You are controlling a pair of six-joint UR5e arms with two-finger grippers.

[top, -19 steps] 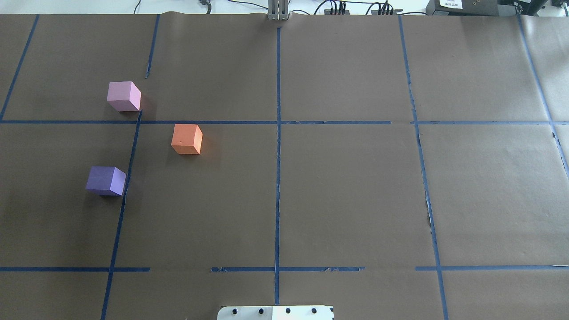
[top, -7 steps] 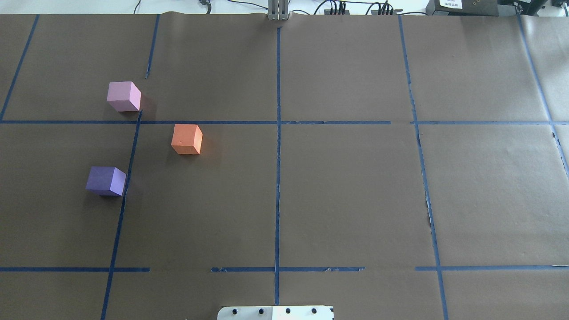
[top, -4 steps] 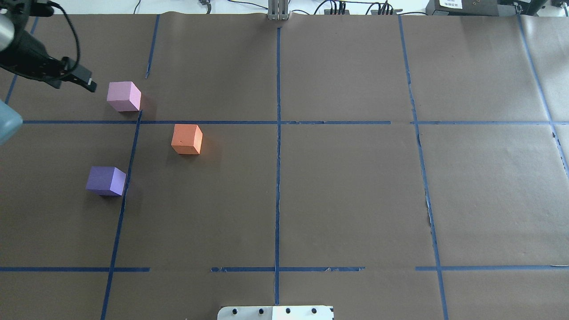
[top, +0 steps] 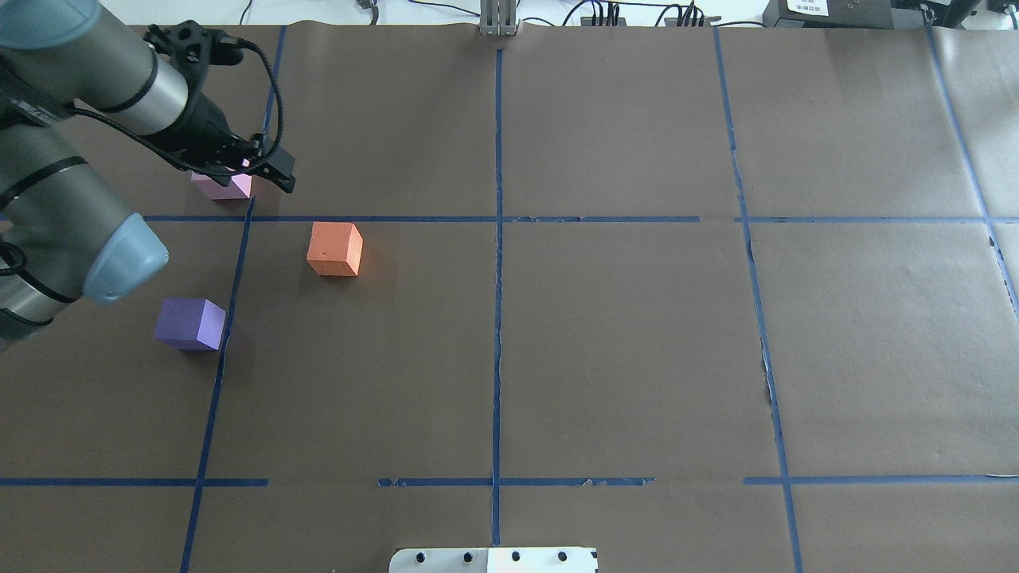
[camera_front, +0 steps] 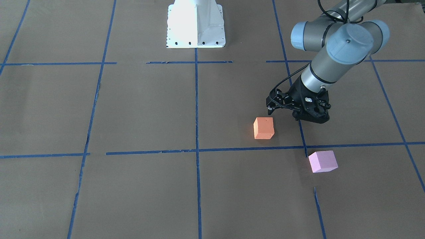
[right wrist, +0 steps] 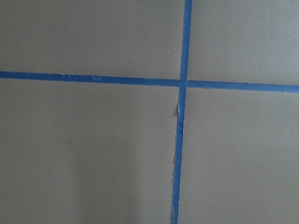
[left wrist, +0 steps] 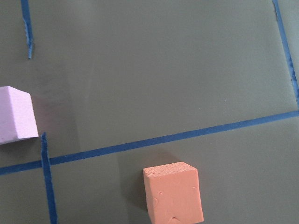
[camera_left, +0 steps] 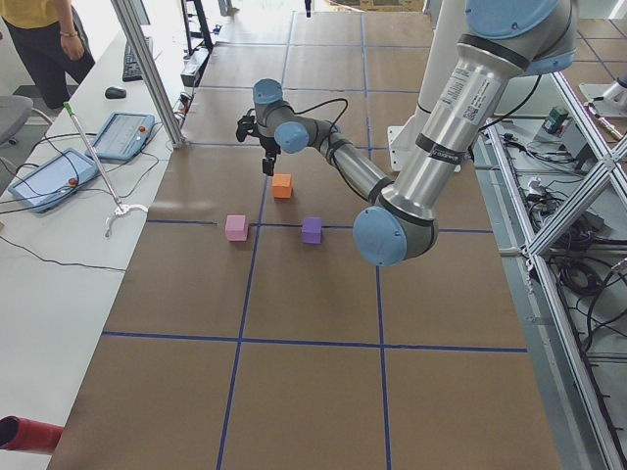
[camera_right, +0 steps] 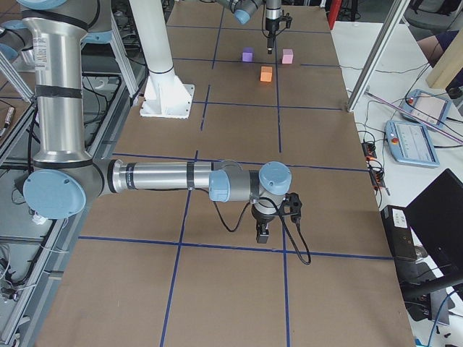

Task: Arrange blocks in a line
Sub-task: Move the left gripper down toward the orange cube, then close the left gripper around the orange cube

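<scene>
The robot's left gripper should close on the sides of the orange block (camera_front: pixel 264 127) (left wrist: pixel 174 192), so that it can move into line with the light pink block.
The orange block (top: pixel 334 249), the dark purple block (top: pixel 189 324) and the light pink block (top: pixel 223 187) stand apart on the brown table's left half. My left gripper (top: pixel 285 181) hovers above the table just right of the pink block and partly covers it; its fingers are wide open and empty. In the front view the left gripper (camera_front: pixel 312 119) is beside the orange block (camera_front: pixel 264 127) and behind the pink block (camera_front: pixel 322 161); the purple block is hidden there. The left wrist view shows the orange (left wrist: pixel 174 193) and pink (left wrist: pixel 16 114) blocks. My right gripper (camera_right: pixel 264 235) hangs low far from the blocks; I cannot tell its state.
Blue tape lines (top: pixel 497 278) divide the brown paper into squares. The white robot base (camera_front: pixel 196 23) stands at the table's near edge. A side table with tablets (camera_left: pixel 122 135) and a person (camera_left: pixel 39 39) lie beyond the far edge.
My left arm has come in from the left edge and swung right, so its gripper is now over the pink block's right side. The blocks have not moved.
</scene>
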